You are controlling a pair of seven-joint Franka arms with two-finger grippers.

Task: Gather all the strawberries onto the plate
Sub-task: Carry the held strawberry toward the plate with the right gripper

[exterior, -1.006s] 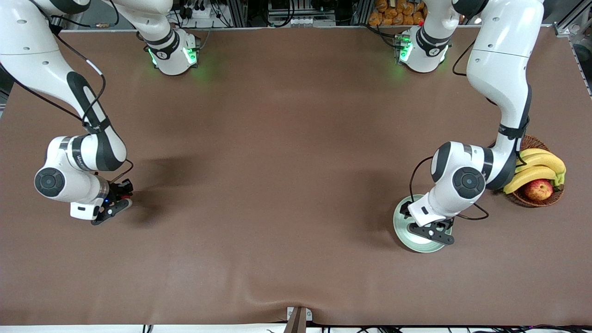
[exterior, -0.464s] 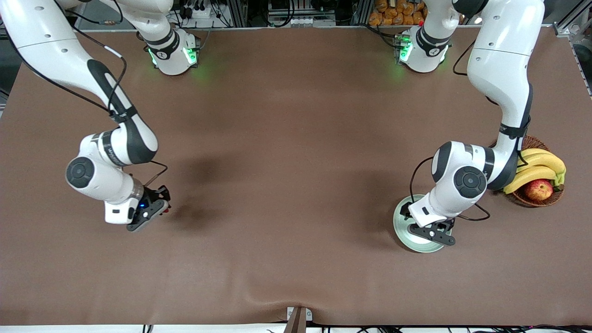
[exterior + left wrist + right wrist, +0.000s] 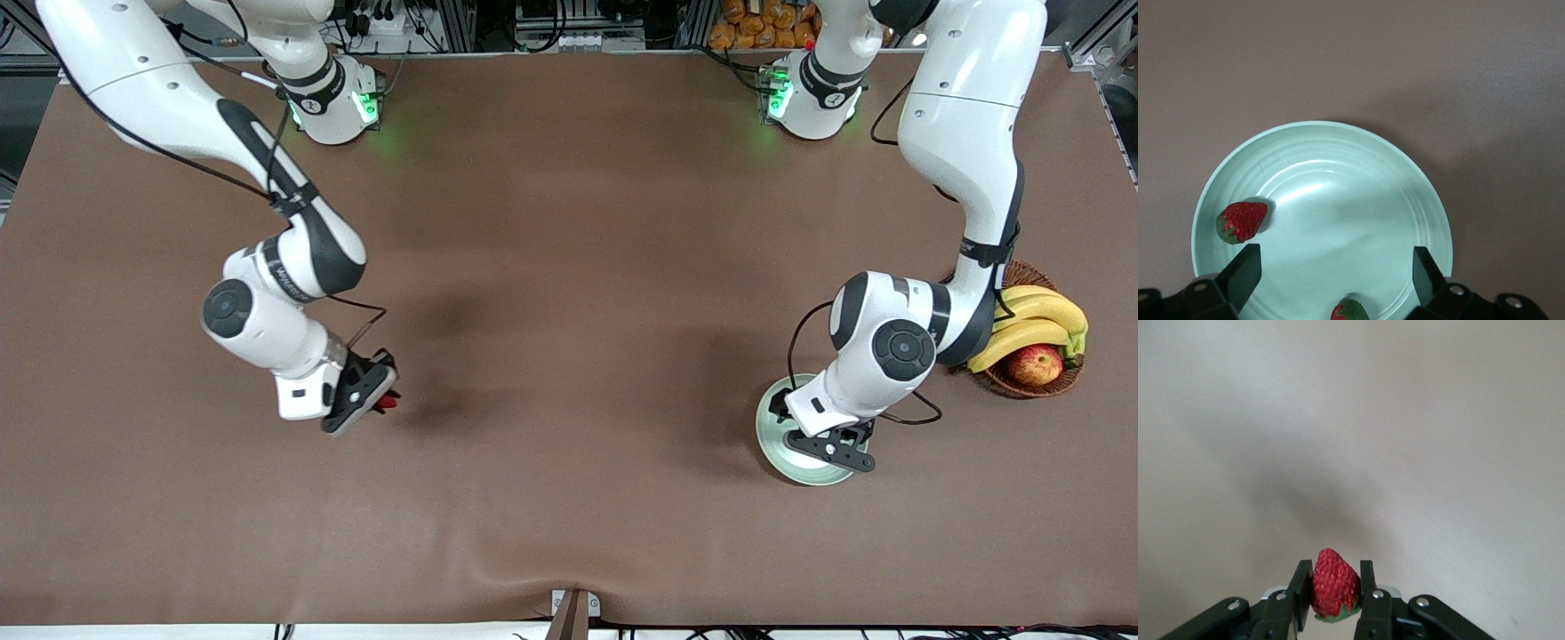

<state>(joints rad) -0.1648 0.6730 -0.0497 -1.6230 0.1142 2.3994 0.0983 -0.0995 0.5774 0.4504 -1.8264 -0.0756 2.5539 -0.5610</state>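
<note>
I should set the strawberry with my right gripper on the bare table about midway (image 3: 605, 364) between that gripper and the plate.
My right gripper (image 3: 384, 401) is shut on a red strawberry (image 3: 1333, 585) with a green cap and holds it above the bare table, toward the right arm's end; the berry shows as a red speck in the front view (image 3: 388, 403). My left gripper (image 3: 822, 444) is open and empty, hovering over the pale mint-green plate (image 3: 770, 437). In the left wrist view the plate (image 3: 1405, 187) holds two strawberries: one (image 3: 1241, 221) near the rim by one finger, one (image 3: 1349, 311) between the fingers, partly cut off.
A brown wicker basket (image 3: 1071, 378) with bananas (image 3: 1031, 322) and a red-yellow apple (image 3: 1035, 364) stands at the left arm's end, beside the plate. The brown table mat has a ripple near the front edge (image 3: 569, 569).
My right arm has carried the strawberry steadily toward the middle of the table, toward the plate. The left arm has stayed still over the plate.
</note>
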